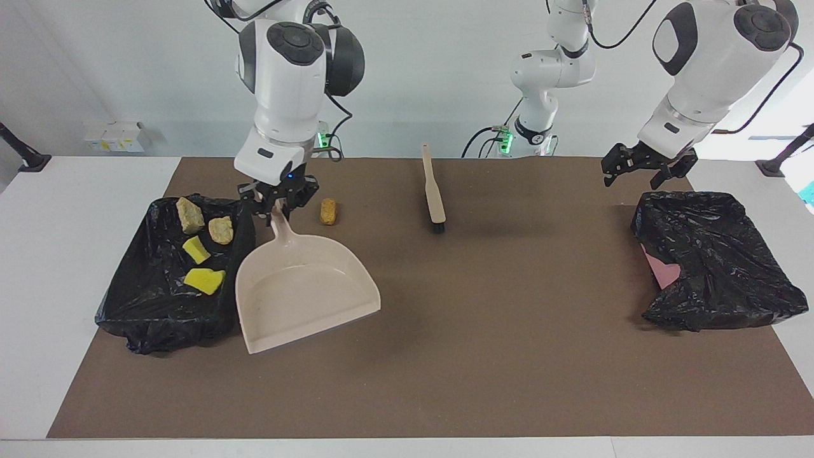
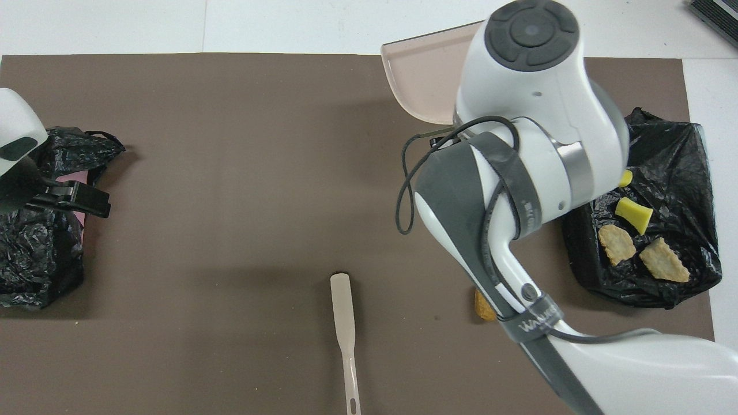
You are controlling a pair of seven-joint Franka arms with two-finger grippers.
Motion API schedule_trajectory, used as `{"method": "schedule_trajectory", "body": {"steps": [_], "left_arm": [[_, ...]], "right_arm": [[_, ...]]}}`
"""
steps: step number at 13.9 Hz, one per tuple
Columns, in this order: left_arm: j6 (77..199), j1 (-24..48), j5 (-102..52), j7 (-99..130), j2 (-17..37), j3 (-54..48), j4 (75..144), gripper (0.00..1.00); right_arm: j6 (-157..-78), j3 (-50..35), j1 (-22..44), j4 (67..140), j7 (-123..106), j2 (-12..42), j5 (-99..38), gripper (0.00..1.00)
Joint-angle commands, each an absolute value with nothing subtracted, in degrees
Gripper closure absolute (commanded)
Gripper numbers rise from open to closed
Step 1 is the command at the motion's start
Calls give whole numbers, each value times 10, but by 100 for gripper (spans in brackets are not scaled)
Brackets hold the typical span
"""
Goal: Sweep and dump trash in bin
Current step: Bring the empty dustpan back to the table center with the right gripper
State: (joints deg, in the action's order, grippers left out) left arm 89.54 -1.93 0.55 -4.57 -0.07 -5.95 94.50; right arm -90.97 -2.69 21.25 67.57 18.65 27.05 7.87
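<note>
The beige dustpan, now tilted beside the black-bagged bin, will go down from my right gripper onto the bare brown mat (image 2: 335,154) beyond the beige brush's head.
My right gripper (image 1: 278,202) is shut on the handle of the beige dustpan (image 1: 305,292), which is empty and tilted beside the black-bagged bin (image 1: 146,312) at the right arm's end. In that bin lie two tan bread-like food pieces (image 1: 190,215) (image 1: 220,229) and two yellow sponge pieces (image 1: 196,249) (image 1: 205,280). An orange-brown lump (image 1: 328,210) lies on the mat beside the gripper, nearer to the robots than the pan. In the overhead view the right arm hides most of the dustpan (image 2: 421,86) and part of the lump (image 2: 483,305). My left gripper (image 1: 642,168) waits empty over the other bin (image 1: 712,261).
The beige brush (image 1: 434,194) with black bristles lies on the brown mat (image 1: 483,356) mid-table, near the robots; it also shows in the overhead view (image 2: 346,328). The bin at the left arm's end (image 2: 34,253) is pink under its black bag.
</note>
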Motion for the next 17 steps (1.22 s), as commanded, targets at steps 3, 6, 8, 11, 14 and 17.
{"method": "schedule_trajectory", "body": {"steps": [3,6,8,11,14,17], "left_arm": [[894,-23,16,-53,-2,-62,942,0],[895,-23,15,-53,-2,-62,941,0],[894,-23,16,-53,-2,-62,941,0],[894,-23,16,-53,-2,-62,942,0],[894,-23,16,-53,-2,-62,941,0],[894,-23,16,-53,-2,-62,942,0]], "right_arm": [[-890,-31,271,559,262,387,21,100],[-928,-34,304,555,330,428,-1,100],[-937,-34,314,555,343,445,-17,100],[-948,-33,337,556,354,458,-28,100],[-963,-32,333,559,363,458,-74,100],[-963,-33,334,577,366,457,-81,100]]}}
